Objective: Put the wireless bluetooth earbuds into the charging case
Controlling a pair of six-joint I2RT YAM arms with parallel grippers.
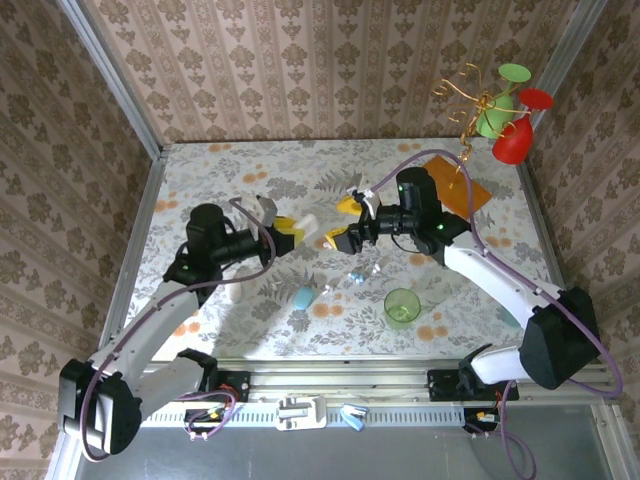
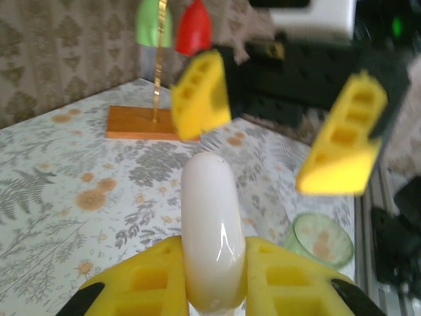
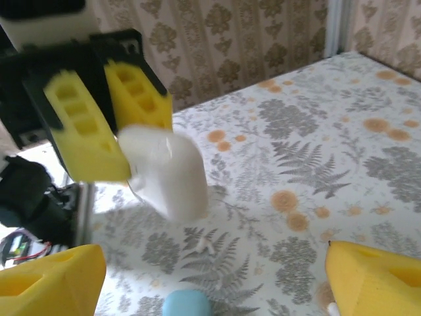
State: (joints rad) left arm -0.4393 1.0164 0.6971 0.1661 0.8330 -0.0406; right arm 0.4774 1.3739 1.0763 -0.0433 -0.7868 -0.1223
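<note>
My left gripper has the charging case shut in it. Next, my right gripper grabs its loose end [image 2: 207, 172] while my left gripper regrips the body to open it.
My left gripper [image 1: 289, 229] is shut on a white pebble-shaped charging case [image 1: 306, 224], held above the table; in the left wrist view the case [image 2: 208, 224] stands edge-on between the yellow fingers [image 2: 148, 280]. My right gripper [image 1: 343, 222] faces it from the right, open and holding nothing, a short gap away. In the right wrist view the held case [image 3: 168, 174] hangs ahead of my right gripper [image 3: 210, 286]. A tiny white earbud [image 3: 205, 245] lies on the table below it. More small earbuds [image 1: 357, 279] lie near the table's middle.
A light-blue case [image 1: 303, 297] lies on the floral table, also at the bottom of the right wrist view [image 3: 187, 306]. A green cup [image 1: 402, 307] stands front right. A wire stand on an orange base [image 1: 462, 192] stands back right. Walls enclose three sides.
</note>
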